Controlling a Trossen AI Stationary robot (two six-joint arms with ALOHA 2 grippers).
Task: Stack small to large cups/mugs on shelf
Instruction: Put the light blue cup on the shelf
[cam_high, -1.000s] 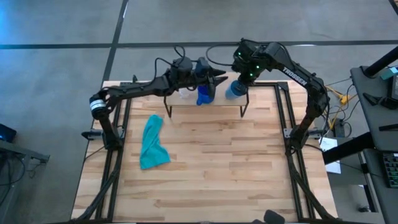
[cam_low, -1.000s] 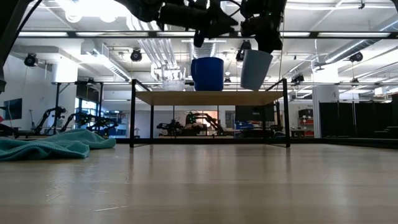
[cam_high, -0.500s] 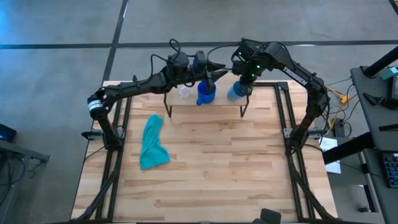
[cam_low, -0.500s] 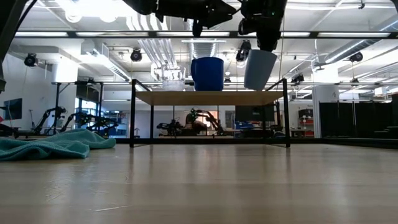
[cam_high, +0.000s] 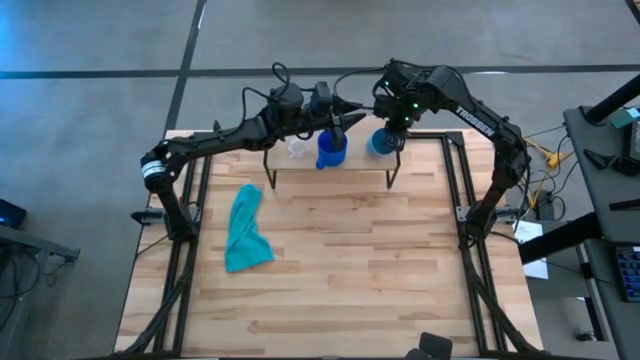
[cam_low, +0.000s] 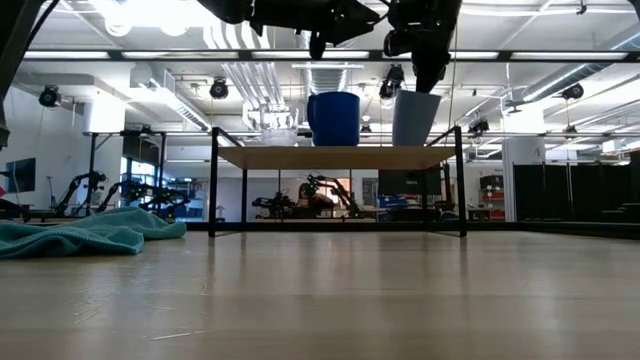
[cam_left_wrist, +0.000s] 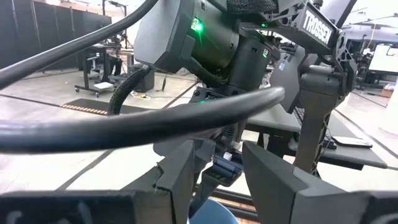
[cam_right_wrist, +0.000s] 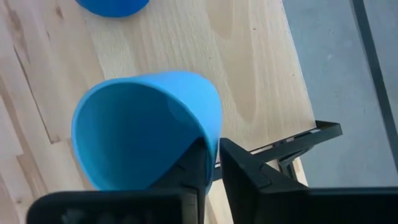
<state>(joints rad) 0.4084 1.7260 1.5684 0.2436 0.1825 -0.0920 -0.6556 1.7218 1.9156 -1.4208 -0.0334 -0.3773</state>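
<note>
The handle (cam_high: 321, 163) of the dark blue mug is on the side facing the teal cloth. My left gripper should go there next and close on it.
The shelf (cam_low: 335, 157) stands at the table's far edge. On its board, from left to right, are the clear glass cup (cam_low: 278, 131), the dark blue mug (cam_low: 333, 119) and the lighter blue cup (cam_low: 415, 118), the first two upright on their bases. My right gripper (cam_right_wrist: 214, 163) is shut on the lighter blue cup (cam_right_wrist: 143, 130). My left gripper (cam_left_wrist: 214, 158) hovers open just above the dark blue mug (cam_high: 330, 150), whose rim (cam_left_wrist: 211, 211) shows below its fingers; it touches nothing. My right gripper holds the lighter blue cup by its rim wall (cam_right_wrist: 210, 140) on the side toward the shelf's right end. One finger (cam_right_wrist: 198, 165) is inside the cup and one (cam_right_wrist: 244, 167) outside. The fingers come from above, pointing down. The cup stands tilted, its base (cam_low: 413, 143) at the shelf board.
A teal cloth (cam_high: 246, 228) lies crumpled on the table's left part. The shelf's black legs (cam_low: 212, 185) stand on the wooden table (cam_high: 350, 270). The two arms are close together above the shelf. Cables hang near the left wrist.
My right gripper has stayed at the shelf's right end with the lighter blue cup. The cup hung tilted and clear of the board; now it is lower, still tilted, with its base at the board. My left gripper has risen a little above the dark blue mug.
</note>
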